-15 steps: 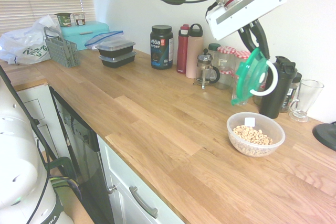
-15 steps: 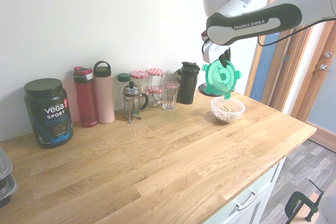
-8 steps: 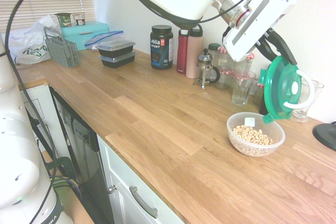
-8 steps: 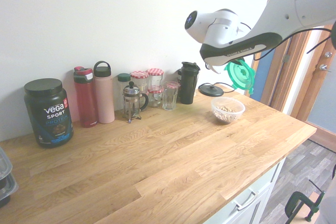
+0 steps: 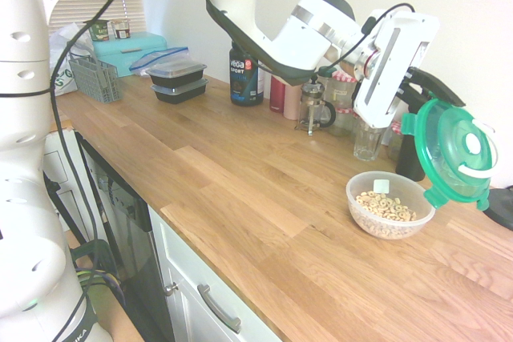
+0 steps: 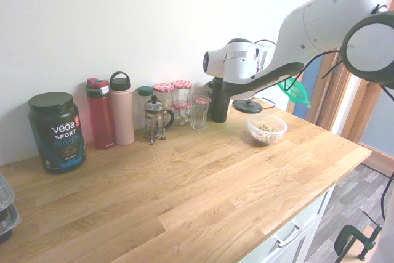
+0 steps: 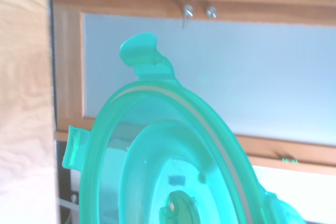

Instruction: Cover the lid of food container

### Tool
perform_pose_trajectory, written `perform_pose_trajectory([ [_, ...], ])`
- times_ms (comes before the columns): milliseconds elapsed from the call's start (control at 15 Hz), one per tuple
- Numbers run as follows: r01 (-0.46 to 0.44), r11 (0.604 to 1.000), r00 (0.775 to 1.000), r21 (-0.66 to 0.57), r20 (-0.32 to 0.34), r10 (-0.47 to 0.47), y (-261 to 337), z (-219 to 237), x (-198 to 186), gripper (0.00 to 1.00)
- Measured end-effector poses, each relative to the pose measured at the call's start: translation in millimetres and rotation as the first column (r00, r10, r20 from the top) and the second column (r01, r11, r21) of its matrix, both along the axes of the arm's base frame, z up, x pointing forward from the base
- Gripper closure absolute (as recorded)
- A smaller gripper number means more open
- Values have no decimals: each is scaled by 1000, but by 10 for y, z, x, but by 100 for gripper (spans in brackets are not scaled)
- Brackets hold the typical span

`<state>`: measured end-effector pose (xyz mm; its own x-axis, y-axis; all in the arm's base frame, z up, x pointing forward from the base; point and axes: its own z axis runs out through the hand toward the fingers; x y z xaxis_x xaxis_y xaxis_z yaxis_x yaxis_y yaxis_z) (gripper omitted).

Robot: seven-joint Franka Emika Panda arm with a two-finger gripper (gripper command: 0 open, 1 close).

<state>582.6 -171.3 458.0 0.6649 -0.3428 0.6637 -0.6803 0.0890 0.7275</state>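
Next, my gripper lets go of the green lid on the open rim of the food container [image 5: 389,191], covering the cereal rings.
The lid [image 5: 455,152] is round translucent green plastic with clip tabs and a white ring at its centre. It hangs tilted almost on edge, just right of and above the food container [image 5: 390,204], a clear round bowl with cereal rings on the wooden counter. My gripper [image 5: 433,102] is shut on the lid's upper rim. From the other side, the lid [image 6: 296,91] shows only as a green sliver behind the arm, above and right of the food container [image 6: 267,129]. Up close, the lid [image 7: 173,156] takes up the lower middle of the wrist view, with a door and the counter around it.
A black shaker bottle [image 5: 410,158], a glass [image 5: 367,140], red-capped jars, a French press [image 5: 313,106], bottles and a Vega tub [image 5: 246,71] line the wall. Black meal-prep containers [image 5: 176,78] and a grey basket [image 5: 94,78] stand far left. A black round object [image 5: 501,206] lies right of the bowl.
The arm has swung the lid from behind and above the bowl across to its right side. The lid has turned and the wrist has dropped lower. The grip stays shut.
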Motion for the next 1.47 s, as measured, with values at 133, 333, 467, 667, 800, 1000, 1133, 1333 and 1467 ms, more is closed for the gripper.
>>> perform_pose_trajectory([
  [133, 0, 1000, 1000, 21, 7, -1, 47, -138, 88, 100],
  [333, 9, 999, 1000, 36, -4, -9, 71, -292, 130, 100],
  [467, 10, 999, 1000, 41, -8, -10, 92, -361, 141, 100],
  [667, 6, 999, 1000, 46, -7, -6, 159, -384, 154, 100],
  [800, 1, 999, 1000, 51, -7, -1, 207, -398, 164, 100],
  [1000, -8, 998, 1000, 55, -15, 9, 284, -447, 183, 100],
  [1133, -10, 998, 1000, 60, -19, 11, 322, -480, 187, 0],
  [1333, -1, 998, 999, 61, -32, 3, 380, -551, 147, 0],
  [1467, -6, 998, 999, 61, -40, 8, 428, -613, 119, 0],
])
